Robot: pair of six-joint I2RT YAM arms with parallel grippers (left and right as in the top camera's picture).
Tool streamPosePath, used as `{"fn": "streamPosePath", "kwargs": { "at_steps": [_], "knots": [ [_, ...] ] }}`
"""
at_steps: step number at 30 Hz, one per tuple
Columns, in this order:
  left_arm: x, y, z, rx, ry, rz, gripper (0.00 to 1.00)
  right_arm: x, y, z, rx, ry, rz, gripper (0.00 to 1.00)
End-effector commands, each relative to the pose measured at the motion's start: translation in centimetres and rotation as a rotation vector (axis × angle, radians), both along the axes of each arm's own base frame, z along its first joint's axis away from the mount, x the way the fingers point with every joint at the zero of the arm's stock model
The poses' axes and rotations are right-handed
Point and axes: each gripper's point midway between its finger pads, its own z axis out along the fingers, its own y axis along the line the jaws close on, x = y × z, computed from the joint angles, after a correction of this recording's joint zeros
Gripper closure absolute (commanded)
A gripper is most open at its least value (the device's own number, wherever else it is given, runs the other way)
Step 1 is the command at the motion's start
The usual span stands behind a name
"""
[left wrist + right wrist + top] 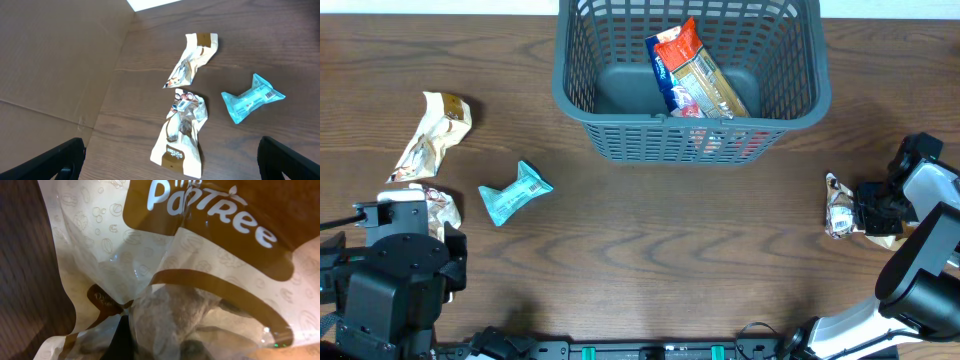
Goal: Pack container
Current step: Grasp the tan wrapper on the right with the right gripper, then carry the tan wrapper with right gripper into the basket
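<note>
I need to release the cream and brown packet from my right gripper in the container point(740, 77) next to the red, blue and tan packet. The cream and brown packet is still at the right side of the table now, so it should be carried to the container first.
The dark grey-green slotted container point(790, 95) stands at the back centre. It holds two snack packets, one blue, one red and tan. My right gripper point(868, 215) is at the right edge, shut on a cream and brown snack packet point(839, 208) that fills the right wrist view point(200, 255). My left gripper point(170, 146) is open and empty, high over a cream and brown packet point(181, 131), which also shows in the overhead view point(442, 207). A second cream packet point(432, 135) and a teal packet point(515, 192) lie near it.
The second cream packet point(192, 60) and the teal packet point(251, 97) also show in the left wrist view. A cardboard-coloured surface point(55, 65) borders the table's left edge. The left arm's raised wrist and gripper fill the front left corner.
</note>
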Motion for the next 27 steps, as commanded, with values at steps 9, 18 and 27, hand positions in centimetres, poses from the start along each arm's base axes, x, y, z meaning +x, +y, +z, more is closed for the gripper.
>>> {"fn": "streamPosePath", "kwargs": {
  "at_steps": [9, 18, 27],
  "knots": [
    [-0.1, 0.4, 0.5, 0.014, -0.010, 0.012, 0.01, 4.8, -3.3, 7.8, -0.086, -0.180, 0.048, 0.99],
    [-0.1, 0.3, 0.5, 0.014, -0.010, 0.012, 0.01, 10.1, -4.8, 29.2, -0.303, -0.626, 0.228, 0.99],
    [-0.1, 0.3, 0.5, 0.014, -0.010, 0.012, 0.01, 12.8, 4.0, 45.1, -0.334, -1.149, 0.574, 0.99]
  ]
}}
